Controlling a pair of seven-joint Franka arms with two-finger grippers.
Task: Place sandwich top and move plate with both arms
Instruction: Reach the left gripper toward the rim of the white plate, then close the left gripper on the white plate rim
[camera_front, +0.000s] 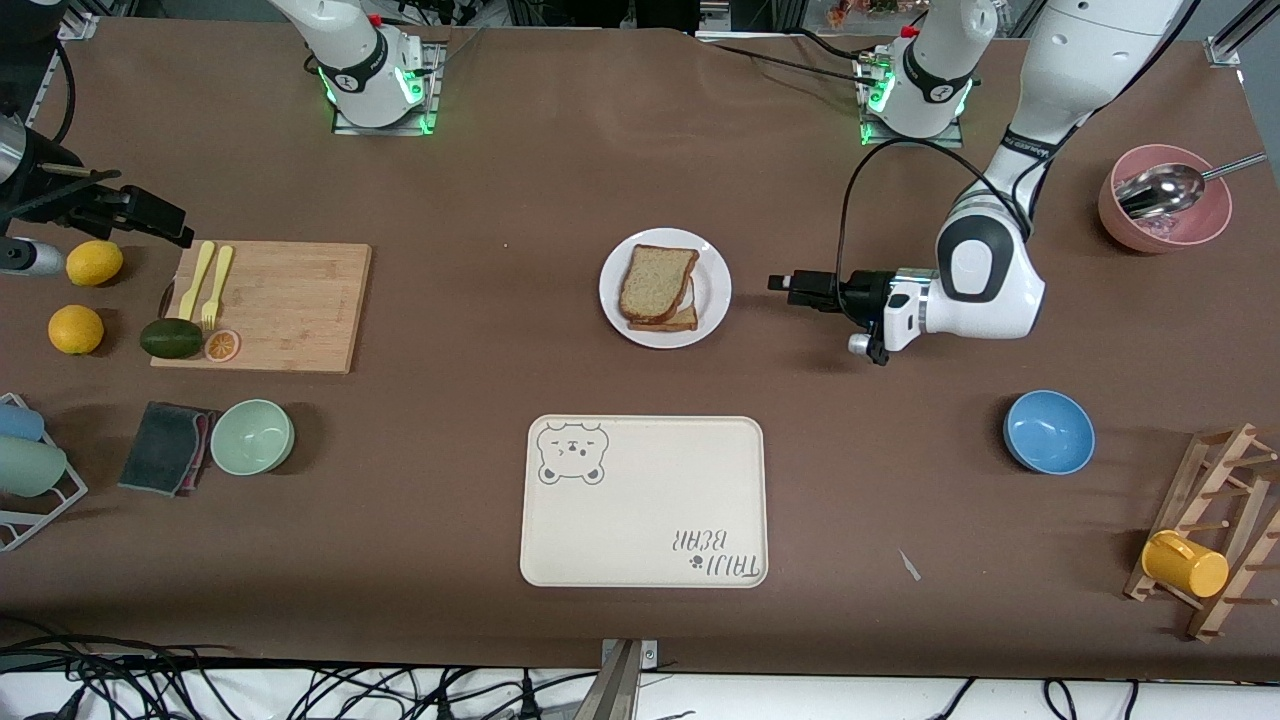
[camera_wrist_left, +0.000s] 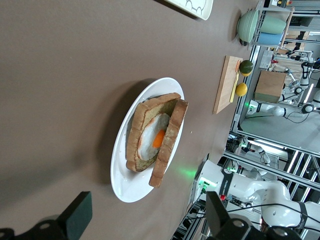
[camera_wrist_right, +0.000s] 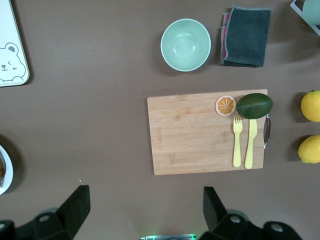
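Observation:
I should next move my left gripper to the white plate's near rim (camera_front: 728, 286) (camera_wrist_left: 118, 190), the side that faces that gripper next to the sandwich, and close it there.
The white plate (camera_front: 716, 290) sits mid-table, farther from the front camera than the bear-print tray. The tan sandwich top (camera_front: 657, 280) lies tilted over the egg slice (camera_front: 680, 320) on the plate. In the left wrist view the top (camera_wrist_left: 171, 140) leans over the egg slice (camera_wrist_left: 150, 137) on the plate (camera_wrist_left: 127, 185), and the egg shows between them. My left gripper (camera_front: 785, 285) is low, beside the plate toward the left arm's end; it is open and empty, also in its own view (camera_wrist_left: 148, 200). My right gripper (camera_wrist_right: 145, 195) is open and empty, high above the table beside the cutting board.
The cream bear tray (camera_front: 645, 500) lies nearer the front camera than the plate. A cutting board (camera_front: 265, 305) with fork, knife, avocado and orange slice, two lemons, a green bowl (camera_front: 252, 436) and a cloth lie toward the right arm's end. A blue bowl (camera_front: 1048, 431), a pink bowl (camera_front: 1165, 200) and a cup rack lie toward the left arm's end.

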